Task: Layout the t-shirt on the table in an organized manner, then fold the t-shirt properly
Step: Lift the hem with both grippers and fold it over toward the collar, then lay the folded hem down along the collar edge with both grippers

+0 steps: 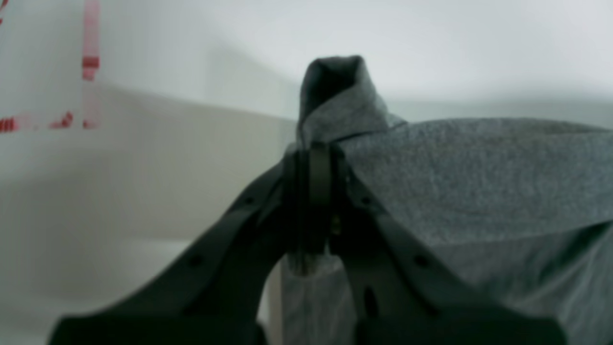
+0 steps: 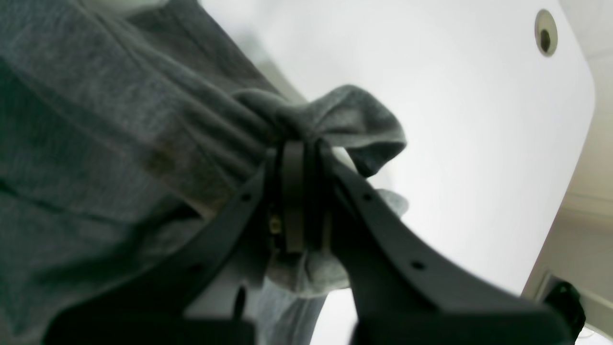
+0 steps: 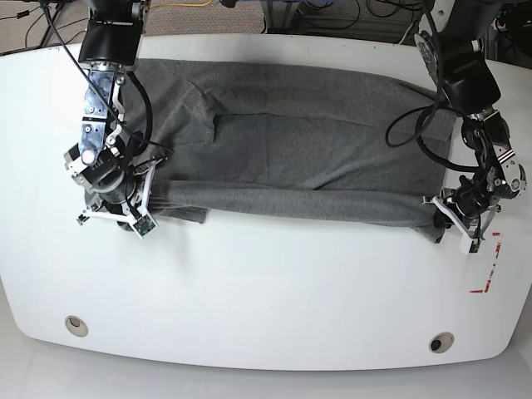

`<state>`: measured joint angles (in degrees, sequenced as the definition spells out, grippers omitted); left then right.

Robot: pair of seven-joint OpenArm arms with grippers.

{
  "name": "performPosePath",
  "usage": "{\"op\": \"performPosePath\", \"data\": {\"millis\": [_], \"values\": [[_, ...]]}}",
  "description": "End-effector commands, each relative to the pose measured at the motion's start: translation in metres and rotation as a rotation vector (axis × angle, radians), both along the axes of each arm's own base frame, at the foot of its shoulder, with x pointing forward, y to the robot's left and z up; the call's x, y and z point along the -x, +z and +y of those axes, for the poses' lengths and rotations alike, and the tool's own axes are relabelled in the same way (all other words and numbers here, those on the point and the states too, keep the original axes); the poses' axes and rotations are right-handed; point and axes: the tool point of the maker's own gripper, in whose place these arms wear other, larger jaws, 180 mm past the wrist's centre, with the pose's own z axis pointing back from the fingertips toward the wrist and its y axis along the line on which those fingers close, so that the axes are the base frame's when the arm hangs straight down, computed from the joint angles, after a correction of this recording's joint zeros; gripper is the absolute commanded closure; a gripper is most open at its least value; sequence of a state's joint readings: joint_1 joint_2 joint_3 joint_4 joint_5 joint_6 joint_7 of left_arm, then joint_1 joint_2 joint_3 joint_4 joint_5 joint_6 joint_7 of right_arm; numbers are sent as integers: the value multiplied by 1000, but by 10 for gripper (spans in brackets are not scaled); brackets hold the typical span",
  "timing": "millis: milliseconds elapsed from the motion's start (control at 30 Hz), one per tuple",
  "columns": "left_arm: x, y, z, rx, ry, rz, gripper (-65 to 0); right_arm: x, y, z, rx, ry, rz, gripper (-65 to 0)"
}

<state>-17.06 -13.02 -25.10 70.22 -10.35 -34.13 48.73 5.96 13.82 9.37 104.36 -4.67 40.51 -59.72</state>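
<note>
Next, I let go of the bunched corner, now stretched in the folded band, farther back with my left gripper, next to the t-shirt's side edge nearest the tape mark (image 3: 470,143).
The heather-grey t-shirt (image 3: 307,141) lies spread across the back half of the white table (image 3: 266,291). Its near edge is folded over and stretched in a band between the two grippers. At the right of the base view, my left gripper (image 3: 434,218) is shut on one end of that band. In the left wrist view its jaws (image 1: 318,158) pinch a bunched corner of the t-shirt (image 1: 479,172). At the left of the base view, my right gripper (image 3: 158,193) is shut on the other end. The right wrist view shows it (image 2: 299,148) clamped on gathered t-shirt fabric (image 2: 119,143).
A red-and-white tape mark (image 3: 490,266) sits by the table's right edge, close to the left gripper, and shows as tape (image 1: 90,62) in the left wrist view. Two round holes (image 3: 76,325) (image 3: 440,342) lie near the front edge. Cables run behind the table's back edge.
</note>
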Motion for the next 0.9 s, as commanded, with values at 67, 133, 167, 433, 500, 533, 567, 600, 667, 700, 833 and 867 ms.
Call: {"op": "performPosePath", "data": {"millis": [67, 133, 167, 433, 500, 533, 567, 600, 667, 700, 833, 867], "values": [[7, 25, 13, -84, -2, -34, 0, 11, 9, -6, 40, -6, -26, -25], [15, 27, 13, -111, -9, -29, 0, 17, 8, -5, 45, -2, -22, -25], [20, 28, 13, -126, -12, -26, 0, 20, 7, -4, 46, 0, -18, -25], [49, 36, 20, -214, -14, 16, 0, 40, 3, -2, 57, 8, -4, -25], [57, 40, 27, -235, -7, 19, 0, 44, 5, -6, 55, -6, -7, -25], [61, 40, 29, -246, -13, 23, -1, 47, 4, -9, 57, -16, -1, -25], [64, 40, 30, -254, -21, 26, -1, 49, 4, -12, 61, -25, 3, -25], [68, 40, 31, -267, -33, 34, -1, 52, 3, -15, 69, -35, 16, -25], [74, 37, 33, -281, -52, 52, -1, 55, 0, -19, 81, -50, 37, -25], [78, 35, 35, -285, -51, 68, -1, 58, -2, -20, 88, -56, 52, -25], [90, 31, 48, -311, -38, 119, -1, 67, -8, -24, 101, -69, 89, -24], [94, 29, 50, -317, -38, 134, -1, 69, -10, -24, 104, -70, 97, -24]]}}
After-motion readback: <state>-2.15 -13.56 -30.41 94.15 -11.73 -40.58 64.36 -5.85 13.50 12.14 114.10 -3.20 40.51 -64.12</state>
